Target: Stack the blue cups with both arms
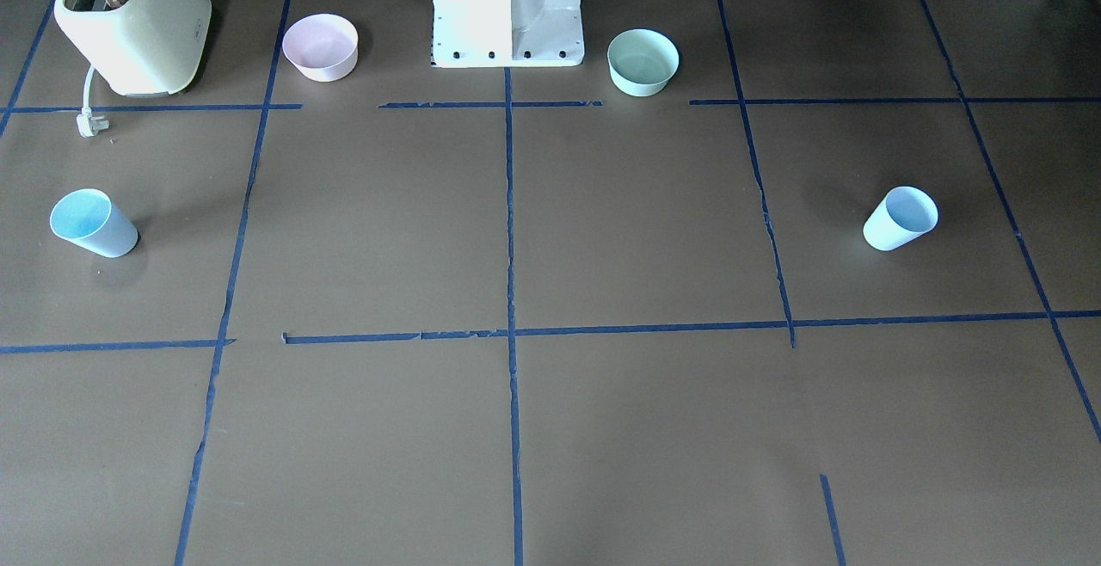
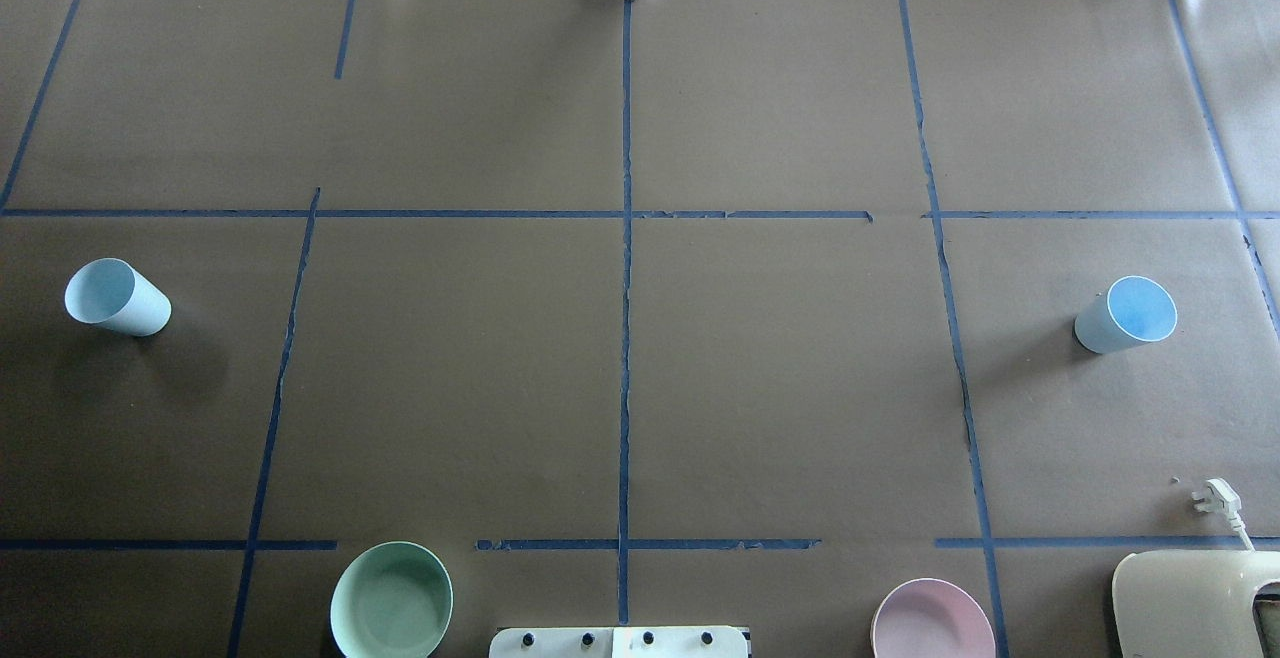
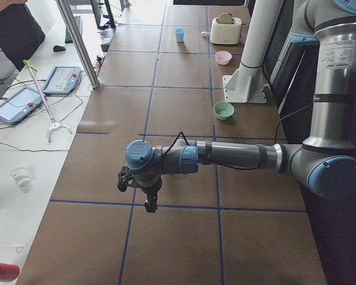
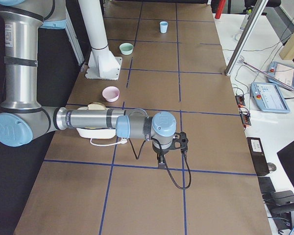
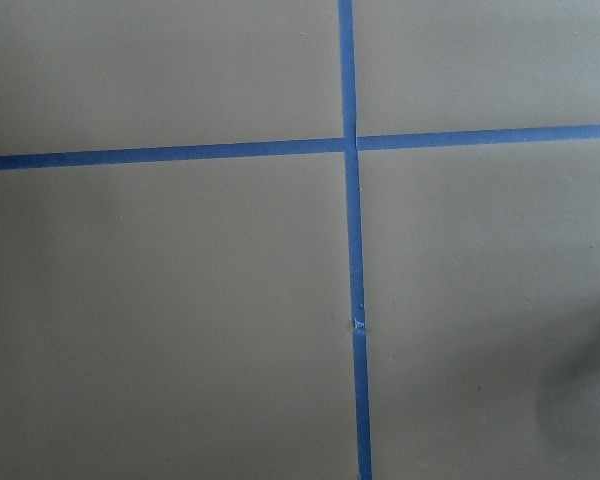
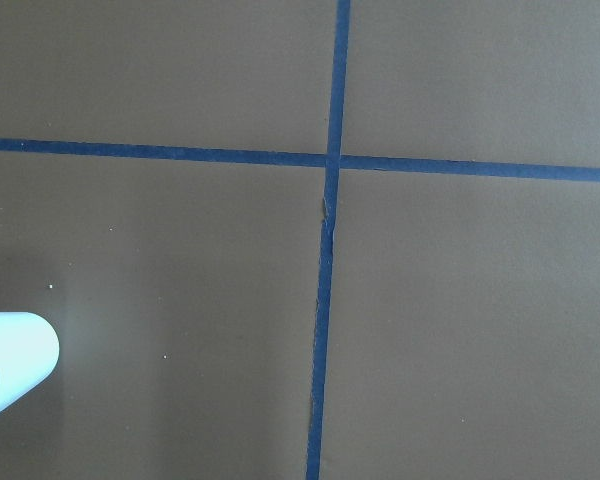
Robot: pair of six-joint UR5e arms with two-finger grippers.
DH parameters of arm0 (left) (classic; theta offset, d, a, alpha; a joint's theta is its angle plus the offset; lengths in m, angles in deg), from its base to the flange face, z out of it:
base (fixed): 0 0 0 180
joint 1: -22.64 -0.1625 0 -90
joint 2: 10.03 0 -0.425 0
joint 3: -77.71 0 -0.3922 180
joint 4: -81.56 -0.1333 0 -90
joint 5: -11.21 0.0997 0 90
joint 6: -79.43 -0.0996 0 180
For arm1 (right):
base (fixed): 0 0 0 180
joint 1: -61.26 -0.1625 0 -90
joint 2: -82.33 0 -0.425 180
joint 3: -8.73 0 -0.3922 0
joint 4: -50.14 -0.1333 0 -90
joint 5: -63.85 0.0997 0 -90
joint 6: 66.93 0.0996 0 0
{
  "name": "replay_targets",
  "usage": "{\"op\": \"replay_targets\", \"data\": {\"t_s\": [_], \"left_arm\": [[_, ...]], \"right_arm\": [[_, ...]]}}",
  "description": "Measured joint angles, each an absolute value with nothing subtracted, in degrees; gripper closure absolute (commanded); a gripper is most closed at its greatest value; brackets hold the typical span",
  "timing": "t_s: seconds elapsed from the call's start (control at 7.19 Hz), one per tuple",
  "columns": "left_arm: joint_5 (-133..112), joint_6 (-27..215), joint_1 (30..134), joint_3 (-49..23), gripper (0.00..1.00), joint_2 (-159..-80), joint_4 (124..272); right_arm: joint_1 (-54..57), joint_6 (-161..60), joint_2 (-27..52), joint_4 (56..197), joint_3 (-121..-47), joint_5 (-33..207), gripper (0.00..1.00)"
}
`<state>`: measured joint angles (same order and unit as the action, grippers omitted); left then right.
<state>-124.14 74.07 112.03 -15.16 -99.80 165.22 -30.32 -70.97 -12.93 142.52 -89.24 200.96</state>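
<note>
My left gripper should close next on the cup's rim [image 1: 919, 190], taking the pale-blue cup that stands farther away from the cream toaster.
Two pale-blue cups stand upright, far apart on the brown table. The left cup [image 2: 117, 297] is at the table's left end, and also shows in the front view [image 1: 900, 218]. The right cup [image 2: 1126, 314] is at the right end, and also shows in the front view [image 1: 93, 222] and at the lower left edge of the right wrist view [image 6: 10, 365]. My left gripper [image 3: 149, 203] and right gripper [image 4: 160, 160] hang above the table, seen only in the side views. I cannot tell whether they are open or shut. Neither holds a cup.
A mint-green bowl [image 2: 391, 600] and a pink bowl [image 2: 932, 620] flank the white pedestal [image 1: 507, 7]. A cream toaster [image 1: 133, 15] with its loose plug [image 2: 1215, 498] stands near the right cup. Blue tape lines grid the table.
</note>
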Motion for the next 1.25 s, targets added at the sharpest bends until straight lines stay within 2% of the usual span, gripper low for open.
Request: {"op": "replay_targets", "data": {"t_s": [0.83,1.25], "left_arm": [[-124.13,73.93,111.97,-15.40,0.00,-99.91,165.47],[-124.19,79.26,110.17,-20.60,0.00,-99.96,165.54]], "right_arm": [[-30.32,-70.97,-12.86,142.36,-89.41,201.04,0.00],[-30.33,-70.97,-12.87,142.26,-89.76,201.04,0.00]]}}
